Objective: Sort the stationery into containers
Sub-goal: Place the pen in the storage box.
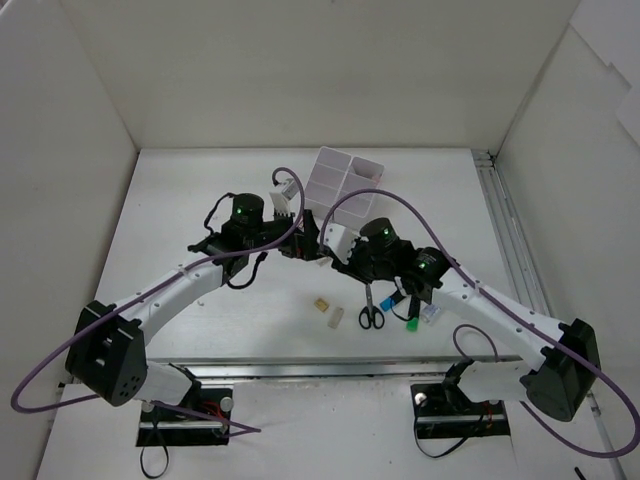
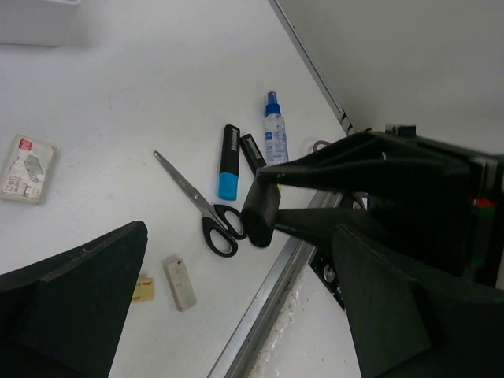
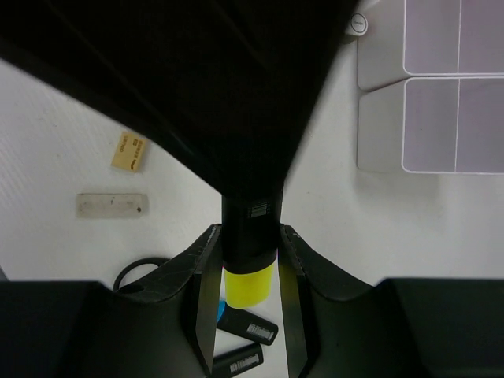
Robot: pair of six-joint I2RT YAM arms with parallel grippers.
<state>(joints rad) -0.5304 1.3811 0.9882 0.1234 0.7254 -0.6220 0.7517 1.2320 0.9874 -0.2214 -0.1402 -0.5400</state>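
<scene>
The black highlighter sits at a slant in my right gripper. Next, my left gripper takes the highlighter's dark end (image 2: 260,213) while my right gripper opens and grips it straighter.
My right gripper (image 3: 250,236) is shut on a black highlighter with a yellow cap (image 3: 250,283) and holds it above the table. In the top view it (image 1: 338,252) meets my left gripper (image 1: 302,242) in front of the white containers (image 1: 335,180). The left gripper (image 2: 236,315) is open, its fingers (image 2: 71,307) wide apart, with the highlighter's dark end (image 2: 260,213) just beyond them. On the table lie the scissors (image 2: 201,209), a blue highlighter (image 2: 228,161), a dark highlighter (image 2: 253,153), a spray bottle (image 2: 275,134), a white eraser (image 2: 179,282) and a tan eraser (image 2: 143,289).
A labelled eraser (image 2: 27,167) lies apart from the others, nearer the containers' corner (image 2: 31,24). A metal rail (image 1: 330,368) runs along the near table edge and another (image 1: 505,230) along the right side. White walls enclose the table.
</scene>
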